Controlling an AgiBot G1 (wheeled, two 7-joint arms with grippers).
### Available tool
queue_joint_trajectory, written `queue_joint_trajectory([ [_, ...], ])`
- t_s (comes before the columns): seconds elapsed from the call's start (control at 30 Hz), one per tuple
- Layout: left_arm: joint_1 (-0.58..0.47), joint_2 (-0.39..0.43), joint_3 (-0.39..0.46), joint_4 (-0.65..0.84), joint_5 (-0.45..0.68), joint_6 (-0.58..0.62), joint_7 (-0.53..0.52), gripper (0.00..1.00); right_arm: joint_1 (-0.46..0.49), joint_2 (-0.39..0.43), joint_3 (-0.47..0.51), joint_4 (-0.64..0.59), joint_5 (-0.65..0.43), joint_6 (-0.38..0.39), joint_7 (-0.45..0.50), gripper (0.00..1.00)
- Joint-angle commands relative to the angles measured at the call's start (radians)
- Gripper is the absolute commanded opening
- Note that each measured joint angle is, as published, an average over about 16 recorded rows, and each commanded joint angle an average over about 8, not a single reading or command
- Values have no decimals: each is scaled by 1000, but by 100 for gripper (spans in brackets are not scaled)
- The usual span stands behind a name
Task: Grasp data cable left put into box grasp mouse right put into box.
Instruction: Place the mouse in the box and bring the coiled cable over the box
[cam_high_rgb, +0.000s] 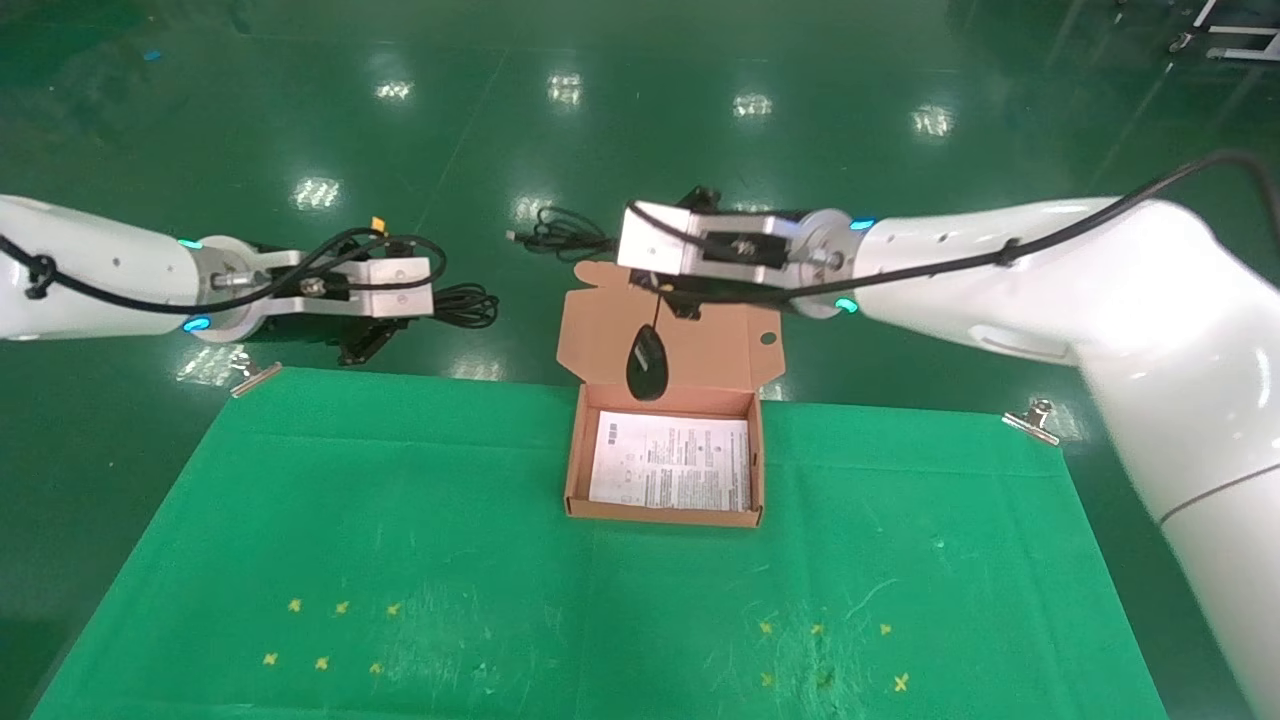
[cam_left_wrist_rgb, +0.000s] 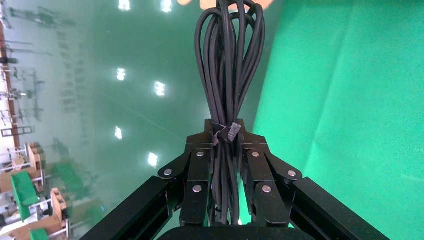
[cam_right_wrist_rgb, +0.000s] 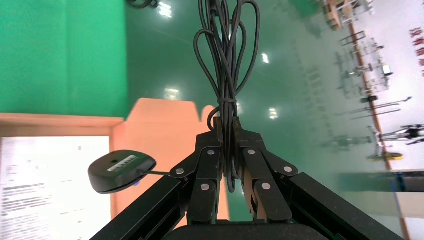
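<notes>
I need to release the mouse's coiled cord with my right gripper on the white leaflet (cam_high_rgb: 703, 424) along the box's back side.
The data cable (cam_left_wrist_rgb: 230, 60), a tied black bundle, sticks out from my left gripper (cam_left_wrist_rgb: 225, 129), which is shut on it. In the head view the left gripper (cam_high_rgb: 428, 305) holds the data cable (cam_high_rgb: 466, 305) in the air beyond the table's back left edge. My right gripper (cam_right_wrist_rgb: 226, 125) is shut on the mouse's coiled cord (cam_right_wrist_rgb: 227, 55). The black mouse (cam_right_wrist_rgb: 120, 171) dangles by its thin cord. In the head view the right gripper (cam_high_rgb: 648, 283) is behind the box, and the mouse (cam_high_rgb: 647, 365) hangs in front of the open lid (cam_high_rgb: 710, 345). The orange box (cam_high_rgb: 574, 470) lies open with a white leaflet (cam_high_rgb: 672, 462) inside.
A green cloth (cam_high_rgb: 400, 520) covers the table, held by metal clips at the back left (cam_high_rgb: 255, 375) and back right (cam_high_rgb: 1035, 418). Yellow cross marks (cam_high_rgb: 330, 635) sit near the front on both sides. Shiny green floor lies beyond the table.
</notes>
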Motion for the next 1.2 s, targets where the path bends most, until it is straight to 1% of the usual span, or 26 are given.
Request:
queue_joint_trajectory([
  [0.03, 7, -10, 5, -15, 13, 9, -20, 0, -8, -12, -4, -15, 0, 4, -5, 0],
  [0.3, 21, -35, 12, -71, 46, 34, -81, 0, -32, -30, -56, -52, 44, 30, -19, 0],
  [0.53, 27, -42, 14, -99, 60, 38, -107, 0, -51, -36, -123, -61, 115, 58, -4, 0],
  [0.83, 31, -45, 15, -112, 68, 41, -120, 0, -73, -38, -230, -68, 215, 117, 43, 0],
  [1.0, 31, -46, 15, -116, 70, 41, -123, 0, -74, -36, -280, -117, 251, 152, 80, 0],
  [1.2, 32, -47, 15, -118, 71, 41, -125, 0, -73, -37, -332, -180, 281, 175, 124, 0],
])
